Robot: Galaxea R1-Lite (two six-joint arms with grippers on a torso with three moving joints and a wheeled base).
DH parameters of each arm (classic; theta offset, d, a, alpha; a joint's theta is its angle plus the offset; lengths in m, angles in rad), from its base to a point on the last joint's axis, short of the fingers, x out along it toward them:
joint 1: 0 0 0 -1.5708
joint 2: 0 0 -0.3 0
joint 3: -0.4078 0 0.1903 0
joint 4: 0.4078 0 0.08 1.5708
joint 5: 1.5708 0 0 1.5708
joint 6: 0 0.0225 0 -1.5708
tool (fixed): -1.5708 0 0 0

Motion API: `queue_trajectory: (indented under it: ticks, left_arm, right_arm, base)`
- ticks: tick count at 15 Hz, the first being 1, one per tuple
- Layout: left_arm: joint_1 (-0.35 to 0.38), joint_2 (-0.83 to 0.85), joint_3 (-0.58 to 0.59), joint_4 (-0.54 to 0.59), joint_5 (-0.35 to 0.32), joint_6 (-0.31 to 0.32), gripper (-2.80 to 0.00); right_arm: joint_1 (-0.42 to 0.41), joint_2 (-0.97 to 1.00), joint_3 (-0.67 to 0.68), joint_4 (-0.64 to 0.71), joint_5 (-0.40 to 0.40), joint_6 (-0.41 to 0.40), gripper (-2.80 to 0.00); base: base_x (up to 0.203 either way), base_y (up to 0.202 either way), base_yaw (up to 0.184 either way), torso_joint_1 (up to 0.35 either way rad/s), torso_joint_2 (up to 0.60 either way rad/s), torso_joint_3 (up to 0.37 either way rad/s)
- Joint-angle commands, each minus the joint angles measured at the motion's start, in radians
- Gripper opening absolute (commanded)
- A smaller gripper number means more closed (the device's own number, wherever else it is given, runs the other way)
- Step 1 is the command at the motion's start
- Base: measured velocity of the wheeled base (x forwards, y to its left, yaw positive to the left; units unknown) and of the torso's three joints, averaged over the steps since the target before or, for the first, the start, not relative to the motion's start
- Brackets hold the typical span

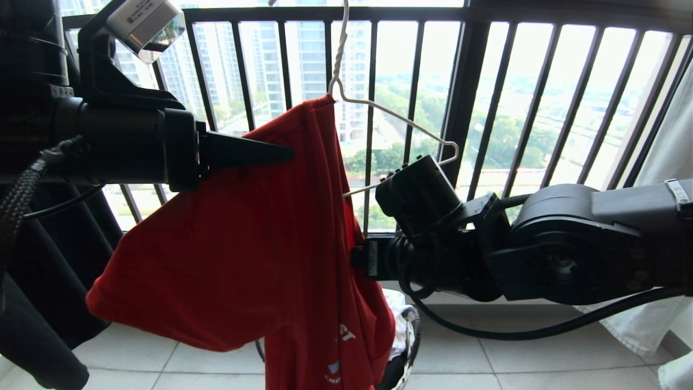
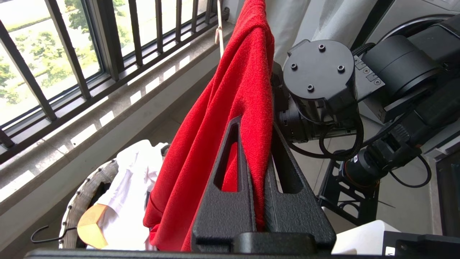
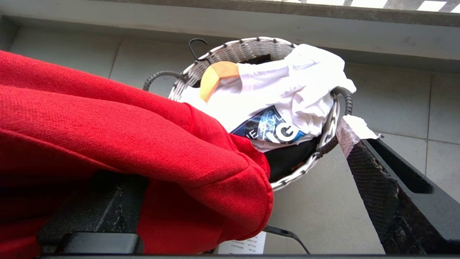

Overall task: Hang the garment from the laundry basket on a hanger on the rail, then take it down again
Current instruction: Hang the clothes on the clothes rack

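Next, I close my right gripper on the red garment's loose shoulder [image 1: 357,249] [image 3: 140,157] beside the neck opening, because the other half of the wire hanger is still bare.
The red garment [image 1: 243,244] hangs by one shoulder on the thin white wire hanger [image 1: 390,116], whose hook runs up out of the head view. The hanger's right half is bare. My left gripper [image 1: 287,154] is shut on the garment [image 2: 215,118] near its top edge, with a fold of cloth pinched between the fingers [image 2: 233,169]. My right gripper [image 3: 230,154] is open and wide, low beside the shirt; red cloth [image 3: 125,136] lies over one finger and the other finger [image 3: 377,187] stands bare. The laundry basket [image 3: 230,50] sits on the floor below. The rail is out of view.
A black railing of vertical bars [image 1: 465,81] runs right behind the hanger. A white printed shirt [image 3: 287,86] and a wooden hanger [image 3: 215,77] fill the basket. Dark cloth [image 1: 43,303] hangs at the left and pale cloth [image 1: 666,162] at the right.
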Motion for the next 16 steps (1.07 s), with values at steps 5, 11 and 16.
queue_trajectory:
  ticks: [5, 11, 16]
  left_arm:
    - [0.007, -0.002, 0.0, -0.009, -0.003, -0.002, -2.8]
    - [0.072, -0.008, -0.002, -0.055, -0.004, -0.027, -2.8]
    - [0.074, -0.008, -0.003, -0.055, -0.004, -0.025, -2.8]
  right_arm:
    - [-0.011, 0.058, 0.005, 0.006, -0.05, -0.053, 0.0]
    - [-0.102, -0.001, 0.006, 0.014, -0.089, -0.127, 0.0]
    - [-0.175, -0.044, -0.004, 0.011, -0.088, -0.154, 0.0]
  base:
    - [0.0, 0.0, 0.0, 0.0, 0.0, 0.0]
    - [0.0, 0.0, 0.0, 0.0, 0.0, 0.0]
    - [0.0, 0.0, 0.0, 0.0, 0.0, 0.0]
